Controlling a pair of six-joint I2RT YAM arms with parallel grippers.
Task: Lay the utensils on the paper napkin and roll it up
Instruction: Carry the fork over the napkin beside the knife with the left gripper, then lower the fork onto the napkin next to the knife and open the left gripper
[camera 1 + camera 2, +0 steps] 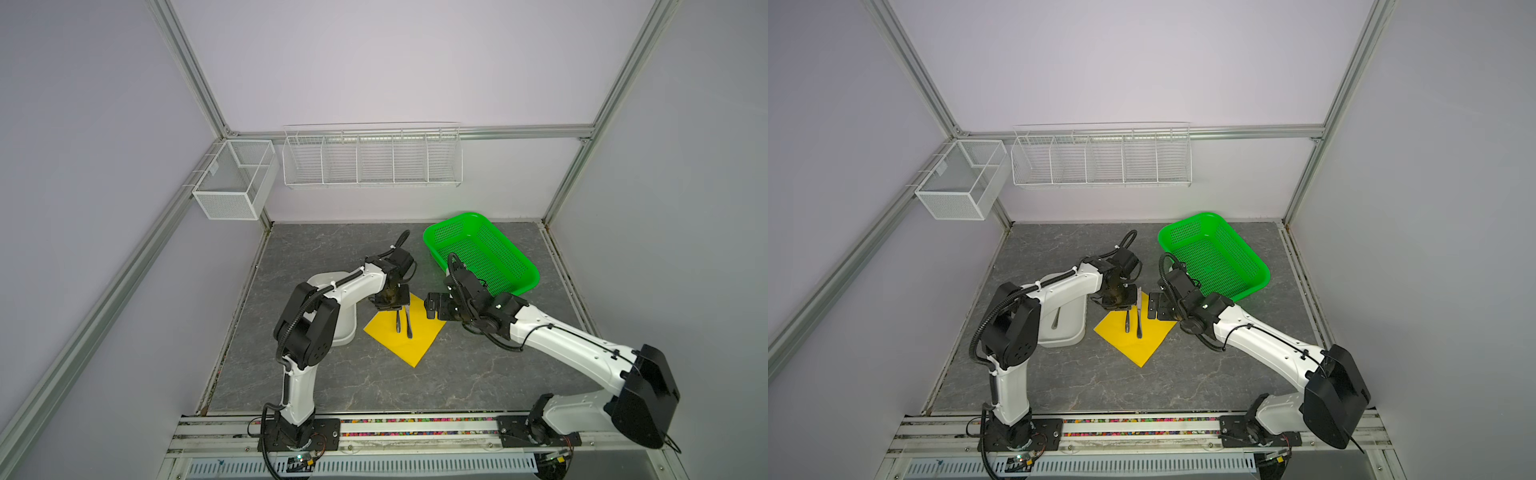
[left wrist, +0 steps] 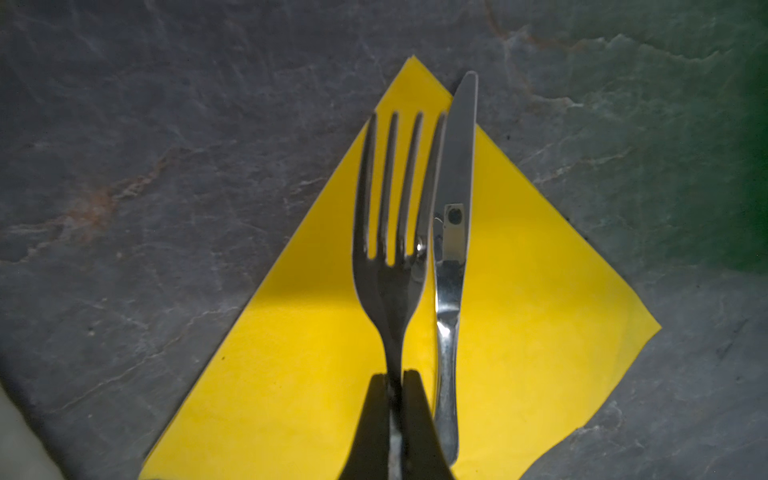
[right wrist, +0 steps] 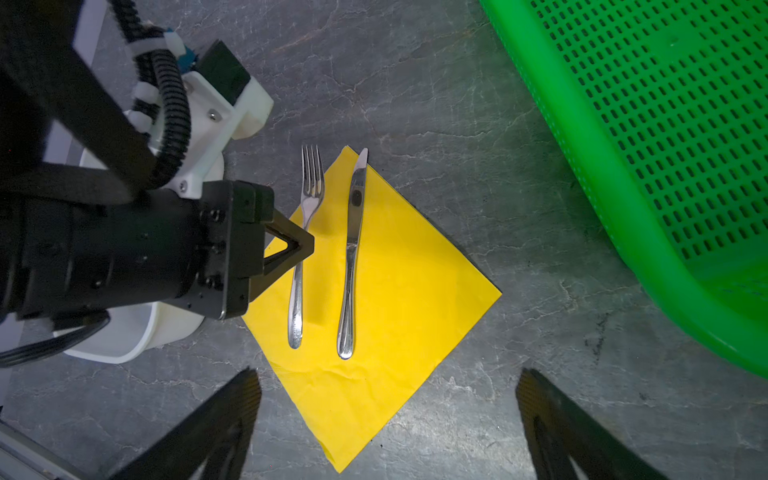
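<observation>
My left gripper needs to let go of the fork on the yellow paper napkin (image 1: 402,315) (image 2: 404,366), beside the silver knife.
The yellow paper napkin (image 1: 415,343) (image 1: 1144,347) (image 3: 415,291) (image 2: 540,332) lies flat on the grey table, one corner pointing at the front. On it rests a silver knife (image 1: 409,324) (image 1: 1139,320) (image 3: 353,249) (image 2: 455,166). Beside the knife, my left gripper (image 1: 392,309) (image 3: 307,245) (image 2: 395,376) is shut on the neck of a fork (image 3: 311,183) (image 2: 392,208) (image 1: 1127,322); its tines reach past the napkin's edge. Whether the fork touches the paper I cannot tell. My right gripper (image 1: 432,306) (image 3: 386,376) hangs open and holds nothing, just right of the napkin. Another silver utensil (image 1: 1056,318) lies in the white tray.
The white tray (image 1: 347,328) (image 1: 1075,332) stands left of the napkin, partly under my left arm. A green perforated basket (image 1: 457,216) (image 3: 582,145) sits at the back right, close behind my right wrist. White wire racks (image 1: 374,158) hang on the back wall.
</observation>
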